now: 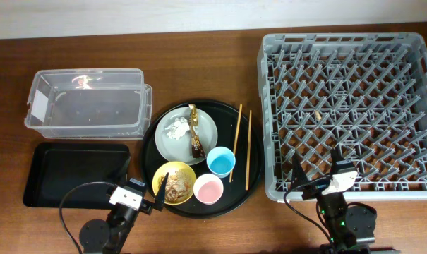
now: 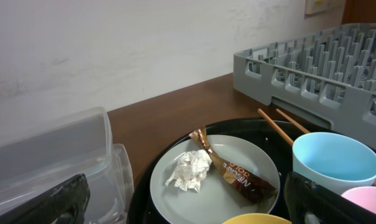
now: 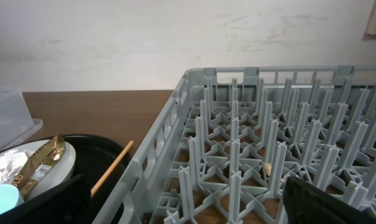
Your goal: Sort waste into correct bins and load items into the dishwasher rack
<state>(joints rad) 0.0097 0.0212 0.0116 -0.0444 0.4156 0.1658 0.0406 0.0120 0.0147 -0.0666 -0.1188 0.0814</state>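
The blue cup beside the pink cup is next for my left gripper, which should go to it and close on the blue cup's rim [image 1: 208, 158] [image 2: 294, 149].
A pale grey plate [image 1: 185, 135] on the round black tray [image 1: 155, 127] holds a crumpled white tissue [image 1: 176, 130] and a brown-and-gold wrapper [image 1: 195, 134]. A yellow bowl [image 1: 160, 177] holds beige food scraps [image 1: 176, 186]. A blue cup [image 1: 220, 161], a pink cup [image 1: 208, 189] and two chopsticks [image 1: 242, 144] also lie on the tray. The grey rack [image 1: 351, 113] is at the right. My left gripper [image 1: 152, 192] is open and empty beside the bowl. My right gripper [image 1: 319, 173] is open and empty over the rack's front edge. The left wrist view shows the tissue [image 2: 189, 170], wrapper [image 2: 234, 169] and plate [image 2: 215, 198].
A clear plastic box [image 1: 86, 102] stands at the back left, with a shallow black tray [image 1: 75, 173] in front of it. A small beige scrap [image 1: 317, 113] lies inside the rack. The wall runs along the table's far edge.
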